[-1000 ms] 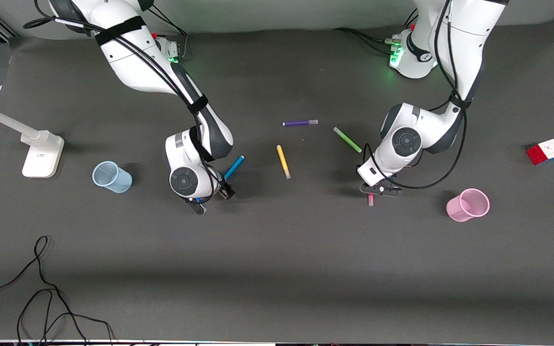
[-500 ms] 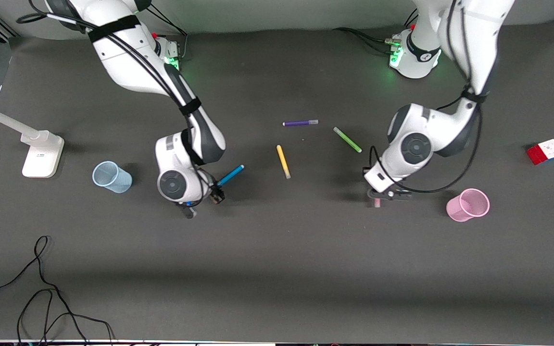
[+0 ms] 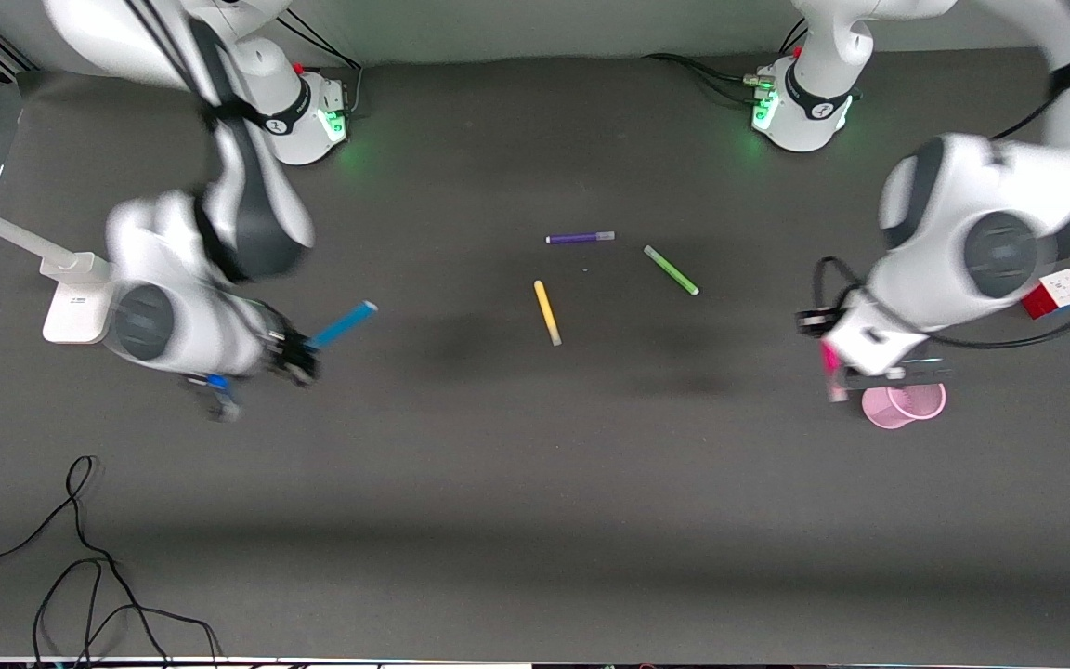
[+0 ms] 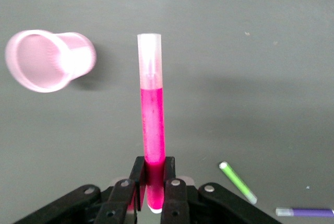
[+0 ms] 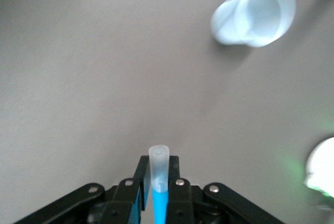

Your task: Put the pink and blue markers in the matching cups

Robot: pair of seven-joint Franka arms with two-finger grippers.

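My left gripper is going to let go of the pink marker inside the pink cup [image 3: 906, 386] [image 4: 42, 61], with the marker's end leaning over the cup's rim.
My right gripper [image 3: 296, 359] is shut on the blue marker [image 3: 341, 325] and holds it in the air, tilted, over the mat at the right arm's end. In the right wrist view the blue marker [image 5: 158, 200] stands between the gripper [image 5: 159, 164] fingers, and the pale blue cup [image 5: 255, 12] is apart from it. The arm hides this cup in the front view. My left gripper [image 3: 840, 372] is shut on the pink marker [image 3: 829, 365], beside the pink cup [image 3: 902, 405]. In the left wrist view the gripper [image 4: 154, 164] holds the pink marker [image 4: 152, 114]; the pink cup [image 4: 49, 59] is off to one side.
A yellow pen [image 3: 546, 312], a light-green pen [image 3: 671, 269] and a purple pen [image 3: 580, 238] lie mid-table. A colour cube [image 3: 1053, 293] sits at the left arm's end. A white stand [image 3: 80, 297] sits at the right arm's end. A black cable [image 3: 80, 557] lies near the front edge.
Both arms have swung outward and risen with their markers: the right one toward the blue cup's end, now covering that cup, the left one to beside the pink cup.
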